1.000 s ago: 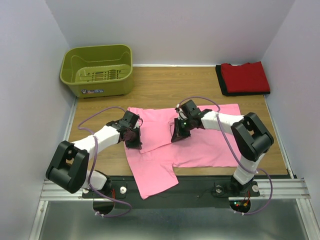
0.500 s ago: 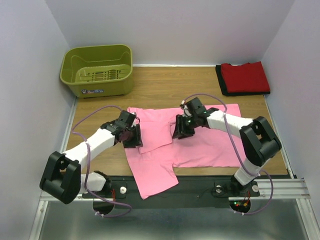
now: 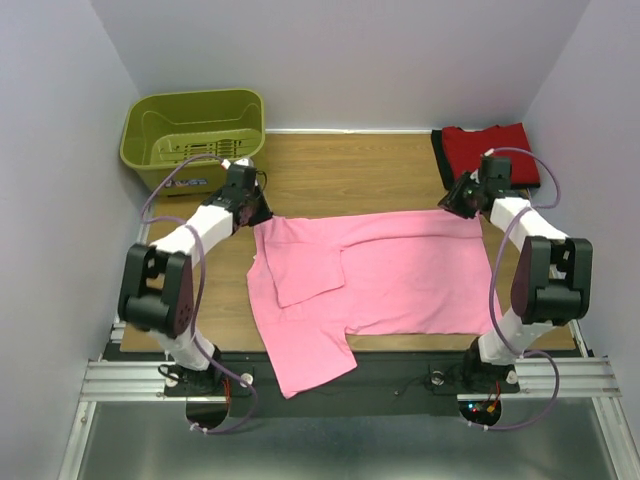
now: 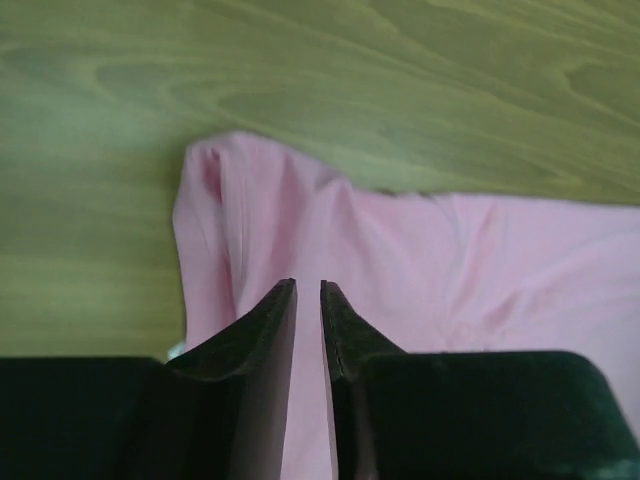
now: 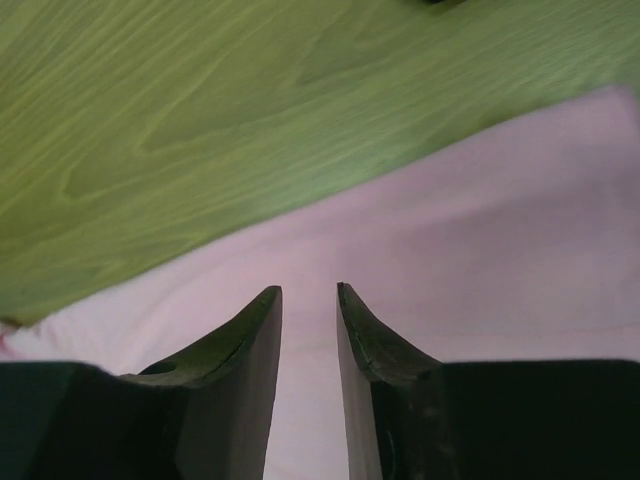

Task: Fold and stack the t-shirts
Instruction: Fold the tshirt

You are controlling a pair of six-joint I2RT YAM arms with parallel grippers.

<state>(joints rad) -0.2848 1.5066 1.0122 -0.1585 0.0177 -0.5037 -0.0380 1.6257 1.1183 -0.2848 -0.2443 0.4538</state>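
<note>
I can see a piece of the pink t-shirt hanging over the table's near edge, so next I grip the t-shirt's folded far corner (image 3: 262, 225) with my left gripper to help pull it inward before folding.
The pink t-shirt (image 3: 400, 270) lies spread on the wooden table, with one flap (image 3: 305, 270) folded over its left part and a piece hanging over the near edge. My left gripper (image 3: 250, 208) is at the shirt's far left corner. Its jaws are nearly closed with pink cloth (image 4: 308, 380) between them. My right gripper (image 3: 458, 200) is at the far right corner, its jaws narrow on pink cloth (image 5: 308, 400). The red t-shirt (image 3: 490, 153) lies folded at the far right on a black one, seen only as an edge (image 3: 441, 160).
An olive-green plastic basket (image 3: 195, 140) stands at the far left, just behind my left arm. White walls close in the table on three sides. The red stack sits right behind my right gripper.
Both grippers left the middle of the pink shirt and moved outward and away to its far corners. The shirt's far edge still runs much as before between them.
</note>
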